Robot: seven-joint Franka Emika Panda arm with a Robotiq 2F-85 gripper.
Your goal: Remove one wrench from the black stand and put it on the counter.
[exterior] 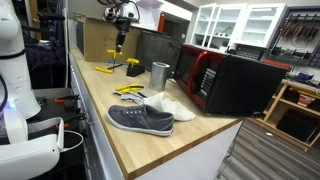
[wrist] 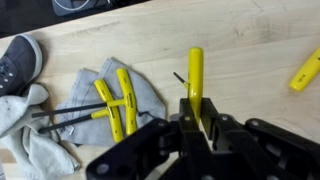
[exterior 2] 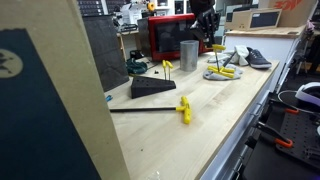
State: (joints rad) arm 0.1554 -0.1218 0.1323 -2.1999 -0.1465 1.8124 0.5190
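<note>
The robot's gripper will release the yellow-handled wrench, now held in the air above the counter, on the grey cloth (exterior: 139, 91) (wrist: 132, 124), against the two yellow wrenches that lie there.
My gripper (wrist: 197, 115) is shut on the yellow handle of a T-handle wrench (wrist: 196, 72) and holds it in the air above the wooden counter (wrist: 240, 40). It shows in both exterior views (exterior: 120, 36) (exterior 2: 206, 28), with the held wrench (exterior 2: 217, 47) hanging below it. The black stand (exterior 2: 150, 88) sits on the counter with one yellow handle (exterior 2: 167, 68) sticking up; it also shows in an exterior view (exterior: 132, 66). It is out of the wrist view.
Two yellow wrenches (wrist: 118, 102) lie on a grey cloth (wrist: 150, 95) beside a grey shoe (wrist: 15, 60). Another wrench (exterior 2: 183, 108) lies on the counter near the stand. A metal cup (exterior 2: 188, 53) and a black-and-red microwave (exterior: 225, 80) stand behind.
</note>
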